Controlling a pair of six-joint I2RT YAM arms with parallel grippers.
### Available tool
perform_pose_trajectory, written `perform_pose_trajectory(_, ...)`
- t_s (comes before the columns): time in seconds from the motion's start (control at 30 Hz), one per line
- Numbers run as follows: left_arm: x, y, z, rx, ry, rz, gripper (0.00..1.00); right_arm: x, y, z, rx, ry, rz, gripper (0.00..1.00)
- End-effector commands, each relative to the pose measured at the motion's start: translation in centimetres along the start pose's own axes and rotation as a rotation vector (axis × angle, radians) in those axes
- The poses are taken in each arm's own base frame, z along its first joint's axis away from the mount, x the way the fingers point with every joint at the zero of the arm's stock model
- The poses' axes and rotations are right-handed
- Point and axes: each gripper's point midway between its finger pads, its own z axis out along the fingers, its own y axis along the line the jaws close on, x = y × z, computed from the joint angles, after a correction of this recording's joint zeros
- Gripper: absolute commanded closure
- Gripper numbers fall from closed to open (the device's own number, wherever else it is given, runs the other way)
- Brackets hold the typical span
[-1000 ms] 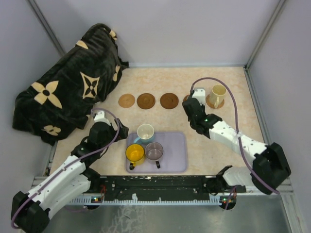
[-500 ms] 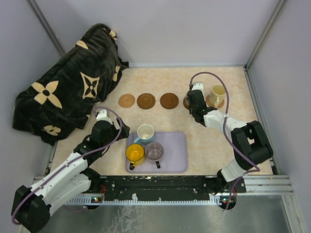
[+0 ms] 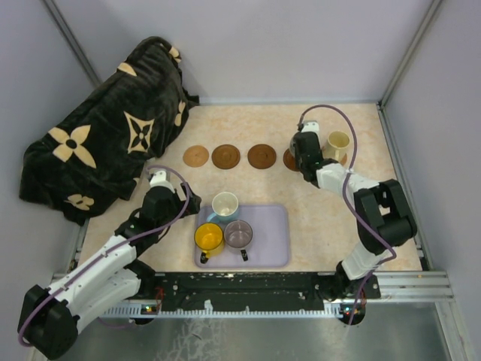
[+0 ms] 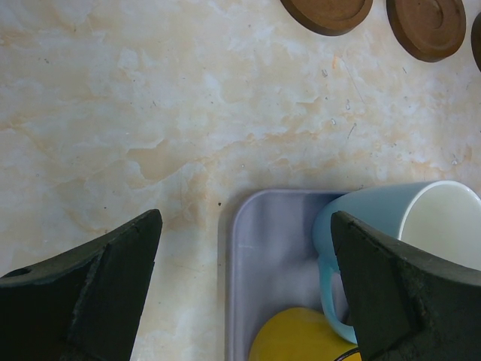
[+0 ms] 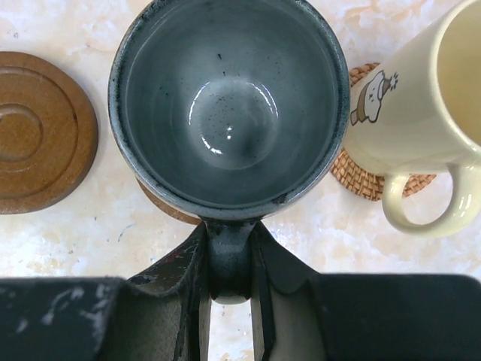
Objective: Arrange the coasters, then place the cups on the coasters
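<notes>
The robot's right gripper should set the dark grey-green cup down on the brown coaster (image 3: pixel 297 155) (image 5: pixel 216 143) beside the cream cup.
My right gripper (image 5: pixel 229 252) is shut on the handle of the dark grey-green cup (image 5: pixel 229 105). The cup hangs over a brown coaster (image 5: pixel 159 201), of which only an edge shows beneath it. Right beside it a cream cup (image 3: pixel 338 143) stands on a woven coaster (image 5: pixel 361 180). Three more wooden coasters (image 3: pixel 225 156) lie in a row to the left. White-and-blue (image 3: pixel 225 204), yellow (image 3: pixel 209 237) and mauve (image 3: pixel 238 234) cups stand on the lavender tray (image 3: pixel 270 241). My left gripper (image 4: pixel 244 226) is open over the tray's left rim, holding nothing.
A black blanket with tan flower prints (image 3: pixel 105 143) fills the back left corner. Grey walls close in the table at the back and both sides. The cream cup's handle (image 5: pixel 425 210) points toward the front.
The right arm has folded its elbow in and carried the dark cup slightly right and back, over the fourth coaster. The left arm has edged a little toward the tray.
</notes>
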Motion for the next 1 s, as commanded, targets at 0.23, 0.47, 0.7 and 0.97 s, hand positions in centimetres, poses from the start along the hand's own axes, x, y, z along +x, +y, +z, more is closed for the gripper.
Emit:
perform_pose_trajectory(0.23,-0.7,-0.3,0.0,0.001,-0.015,0.009,0.0,-7.1,1.1,0.0,-0.027,-0.17,0.101,1.0)
perform_pose_trajectory(0.47,-0.6,-0.4,0.2,0.001,-0.011,0.011,0.0,-6.7,1.1,0.2,-0.019,-0.136,0.1,1.0)
perform_pose_trajectory(0.7,-0.5,-0.3,0.2,-0.001,-0.01,0.011,0.0,-6.5,1.0,0.0,-0.01,-0.11,0.102,1.0)
perform_pose_trajectory(0.97,-0.4,-0.3,0.2,-0.001,-0.007,0.009,0.0,-5.8,1.5,0.7,-0.016,-0.059,0.097,1.0)
